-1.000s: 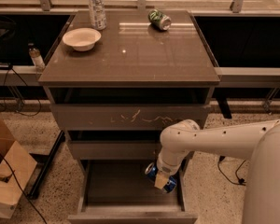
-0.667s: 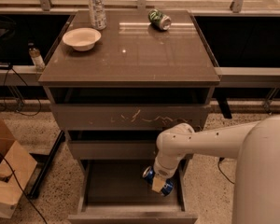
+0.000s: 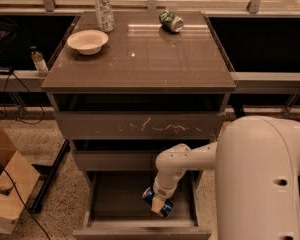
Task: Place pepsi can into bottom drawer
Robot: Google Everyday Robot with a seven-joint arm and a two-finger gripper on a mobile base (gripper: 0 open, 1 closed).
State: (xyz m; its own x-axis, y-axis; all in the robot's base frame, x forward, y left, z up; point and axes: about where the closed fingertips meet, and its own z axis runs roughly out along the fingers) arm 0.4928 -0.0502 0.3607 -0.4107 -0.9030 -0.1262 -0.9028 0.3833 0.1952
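Note:
Next, my gripper lets go of the pepsi can on the bottom drawer's inside (image 3: 156, 212), close to that drawer's front panel.
The bottom drawer (image 3: 115, 196) is pulled open below the cabinet, its flat tray showing. The pepsi can (image 3: 156, 202), dark blue, is tilted on its side low inside the drawer, right of centre. My gripper (image 3: 157, 205) reaches down from the white arm and is shut on the pepsi can, holding it close above the tray floor. Whether the can touches the floor I cannot tell.
On the cabinet top (image 3: 140, 59) are a white bowl (image 3: 87, 41), a clear plastic bottle (image 3: 103, 7) and a green can (image 3: 170, 21) on its side. The scratched upper drawer (image 3: 140, 126) and middle drawer (image 3: 115, 159) are shut. A cardboard box (image 3: 5, 191) stands at the left floor.
My gripper has moved left and lower into the bottom drawer with the pepsi can in it. The arm's large body now fills more of the right side.

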